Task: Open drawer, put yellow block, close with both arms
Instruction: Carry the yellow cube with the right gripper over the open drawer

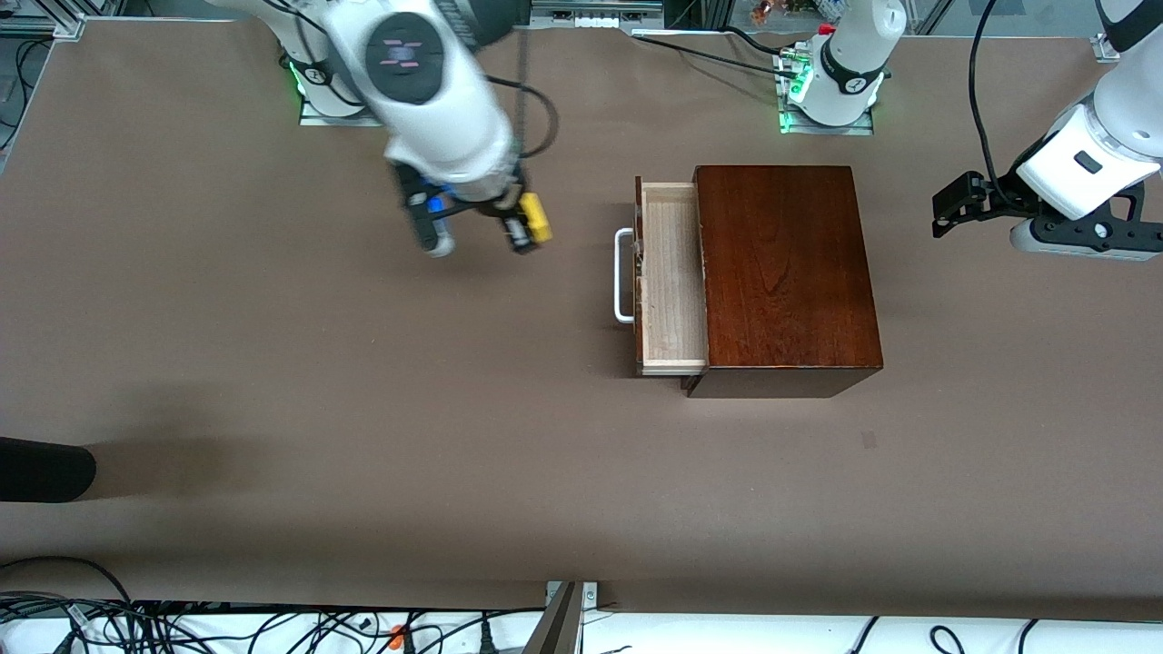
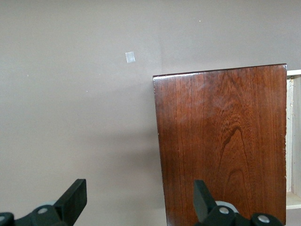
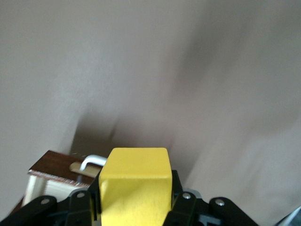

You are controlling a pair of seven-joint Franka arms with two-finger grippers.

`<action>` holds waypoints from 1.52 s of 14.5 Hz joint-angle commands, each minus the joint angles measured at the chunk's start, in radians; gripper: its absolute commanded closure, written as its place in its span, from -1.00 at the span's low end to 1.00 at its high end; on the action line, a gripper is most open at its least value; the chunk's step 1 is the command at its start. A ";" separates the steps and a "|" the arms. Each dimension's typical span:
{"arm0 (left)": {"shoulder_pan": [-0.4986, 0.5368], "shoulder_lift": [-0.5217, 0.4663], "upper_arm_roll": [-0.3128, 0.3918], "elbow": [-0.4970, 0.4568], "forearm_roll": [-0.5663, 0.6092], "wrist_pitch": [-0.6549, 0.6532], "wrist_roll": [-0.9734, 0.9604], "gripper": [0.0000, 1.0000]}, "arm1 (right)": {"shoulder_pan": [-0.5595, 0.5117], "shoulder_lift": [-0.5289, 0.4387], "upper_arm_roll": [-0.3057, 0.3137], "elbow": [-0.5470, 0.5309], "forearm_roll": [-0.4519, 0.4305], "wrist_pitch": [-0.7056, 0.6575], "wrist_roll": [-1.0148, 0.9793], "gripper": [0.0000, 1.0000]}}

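The robot's right gripper should release the yellow block, still in the air over bare table, in the middle of the drawer's pale inside (image 1: 677,273), behind the white handle.
The yellow block (image 1: 536,218) (image 3: 135,188) hangs in the air, with my right gripper (image 1: 530,229) (image 3: 135,200) shut on it. It is over bare table, toward the right arm's end from the drawer (image 1: 672,272). The drawer stands pulled out of the dark wooden box (image 1: 786,272) (image 2: 221,141); its pale inside is bare and its white handle (image 1: 623,277) (image 3: 92,161) faces the right arm's end. My left gripper (image 1: 945,211) (image 2: 139,197) waits open, above the table beside the box toward the left arm's end. A sliver of the drawer (image 2: 294,136) shows past the box top.
A dark rounded object (image 1: 45,470) pokes in over the table edge at the right arm's end, nearer the front camera. A small tape patch (image 1: 869,440) (image 2: 130,57) lies on the table, nearer the front camera than the box. Cables (image 1: 182,627) run along the front edge.
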 commanded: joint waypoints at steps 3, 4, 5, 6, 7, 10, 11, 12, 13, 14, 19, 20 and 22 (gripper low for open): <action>0.011 0.004 0.000 0.011 -0.020 -0.014 0.028 -1.00 | 0.094 0.240 -0.017 0.271 0.012 0.055 0.386 1.00; 0.011 0.004 0.000 0.011 -0.020 -0.014 0.028 -1.00 | 0.107 0.260 -0.017 0.275 0.012 0.088 0.446 1.00; 0.011 0.003 0.000 0.011 -0.020 -0.014 0.028 -1.00 | 0.120 0.278 -0.017 0.276 0.009 0.124 0.494 1.00; 0.011 0.004 0.000 0.011 -0.020 -0.014 0.029 -1.00 | 0.130 0.295 -0.018 0.276 0.007 0.148 0.526 1.00; 0.011 0.003 0.000 0.011 -0.020 -0.015 0.029 -1.00 | 0.141 0.311 -0.018 0.276 0.007 0.177 0.546 1.00; 0.013 0.004 0.000 0.011 -0.020 -0.017 0.034 -1.00 | 0.157 0.338 -0.015 0.276 0.009 0.265 0.581 1.00; 0.019 0.003 0.000 0.011 -0.020 -0.019 0.043 -1.00 | 0.160 0.349 -0.014 0.276 0.009 0.295 0.591 1.00; 0.023 0.003 0.000 0.011 -0.020 -0.023 0.054 -1.00 | 0.167 0.360 -0.014 0.276 0.009 0.315 0.591 1.00; 0.026 0.004 0.000 0.011 -0.020 -0.023 0.055 -1.00 | 0.172 0.372 -0.014 0.276 0.009 0.337 0.589 1.00; 0.029 0.004 0.000 0.011 -0.020 -0.023 0.055 -1.00 | 0.181 0.386 -0.015 0.276 0.009 0.352 0.589 1.00; 0.028 0.004 -0.003 0.012 -0.022 -0.023 0.055 -1.00 | 0.198 0.444 -0.015 0.272 0.000 0.395 0.563 1.00; 0.028 0.004 -0.006 0.012 -0.022 -0.023 0.054 -1.00 | 0.203 0.455 -0.015 0.274 0.000 0.395 0.553 1.00; 0.028 0.004 -0.011 0.014 -0.022 -0.023 0.054 -1.00 | 0.212 0.464 -0.015 0.271 -0.003 0.398 0.528 0.84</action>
